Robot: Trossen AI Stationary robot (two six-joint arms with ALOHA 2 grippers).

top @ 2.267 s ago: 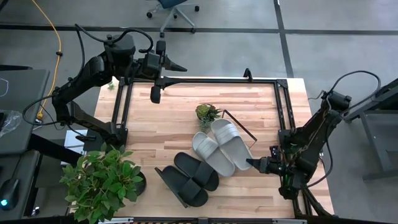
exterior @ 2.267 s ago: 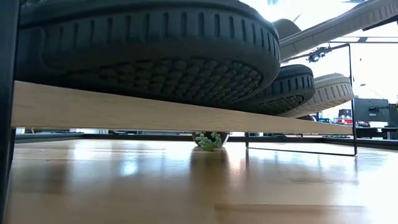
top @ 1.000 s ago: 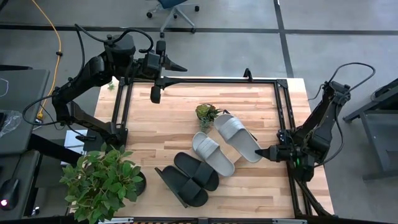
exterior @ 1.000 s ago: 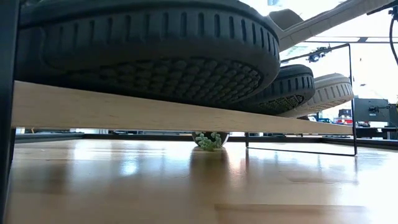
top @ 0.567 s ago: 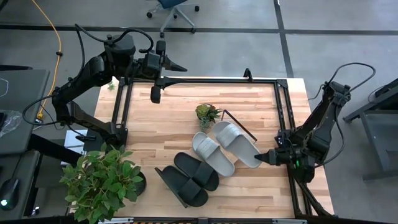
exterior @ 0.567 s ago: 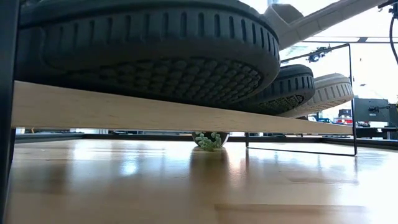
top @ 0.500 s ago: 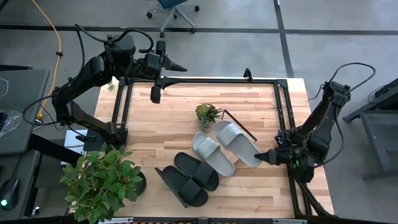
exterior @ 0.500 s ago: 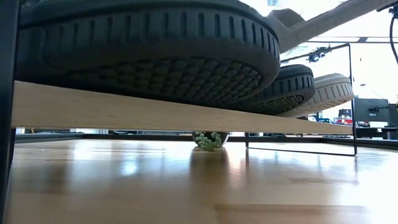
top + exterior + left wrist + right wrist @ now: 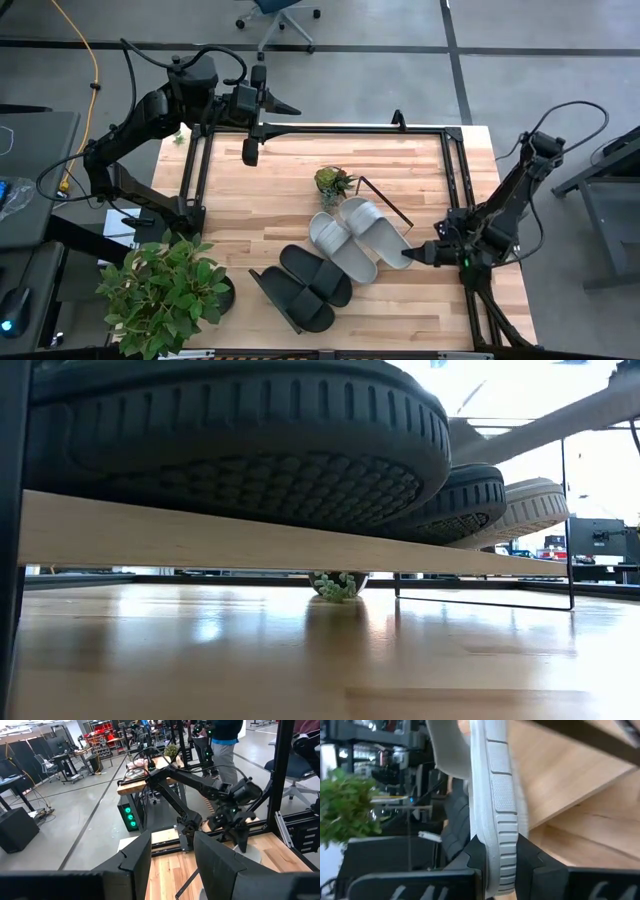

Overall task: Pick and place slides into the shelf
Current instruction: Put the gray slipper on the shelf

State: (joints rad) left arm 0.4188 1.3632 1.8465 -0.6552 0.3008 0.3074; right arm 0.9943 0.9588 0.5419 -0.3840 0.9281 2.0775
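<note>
The grey slide in my right gripper should be let go between the other grey slide and the thin black bar (image 9: 369, 227).
On the shelf (image 9: 385, 201), a light-wood plank (image 9: 250, 540) lying slantwise across the table, two black slides (image 9: 312, 276) (image 9: 296, 303) and one grey slide (image 9: 340, 246) rest on their soles. My right gripper (image 9: 410, 257) is shut on the second grey slide (image 9: 373, 226), just right of the first. From the low camera the black soles (image 9: 240, 450) sit on the plank and the held slide (image 9: 545, 422) slants above them. My left gripper (image 9: 172, 860) is open and waits above the table's far left corner (image 9: 283, 105). My right gripper pinches the grey slide's heel end (image 9: 496, 845) between its two fingers (image 9: 474, 855), across the thickness of the sole. The fingers come about level from the table's right side, in line with its length. The slide is tilted, heel end higher; whether its toe end (image 9: 462, 432) touches the plank is hidden.
A small potted succulent (image 9: 333, 182) stands just beyond the shelf. A big leafy plant (image 9: 165, 290) fills the near left corner. Black rails (image 9: 450, 180) (image 9: 195, 170) frame the tabletop. Bare wood (image 9: 260, 190) lies left of the slides. A person (image 9: 225, 745) stands in the room behind.
My right gripper has moved toward the table's left and slightly toward the near edge, staying shut. The grey slide has travelled with it and now lies close beside the other grey slide. In the low view its sole has swung into a flatter slant.
</note>
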